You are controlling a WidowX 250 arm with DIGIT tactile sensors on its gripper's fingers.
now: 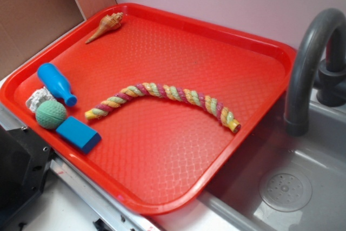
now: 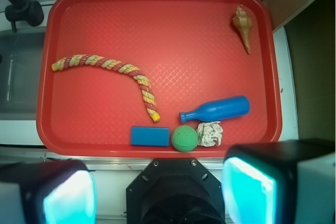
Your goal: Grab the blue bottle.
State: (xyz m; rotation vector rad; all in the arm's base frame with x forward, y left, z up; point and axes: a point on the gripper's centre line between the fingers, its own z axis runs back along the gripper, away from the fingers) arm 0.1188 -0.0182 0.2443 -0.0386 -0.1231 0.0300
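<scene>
The blue bottle's wide body [image 1: 51, 79] [image 2: 224, 109], between its base and its neck, is the next place for my gripper to go to and close.
The blue bottle [image 1: 55, 83] lies on its side at the left end of the red tray [image 1: 178, 31], its neck pointing toward the tray's middle. From the wrist view the bottle [image 2: 218, 109] lies in the tray's [image 2: 157, 14] lower right part, neck to the left. My gripper [image 2: 157, 192] hangs high above and outside the tray's near rim, well apart from the bottle. Its two fingers stand wide apart with nothing between them, so it is open. The exterior view does not show the gripper.
A green ball [image 2: 184, 138], a crumpled paper wad [image 2: 210, 134] and a flat blue block [image 2: 150, 136] lie just beside the bottle. A twisted rope [image 2: 110, 69] crosses the tray; a shell [image 2: 243, 27] lies in a far corner. A sink [image 1: 292, 187] with a faucet [image 1: 308, 63] adjoins the tray.
</scene>
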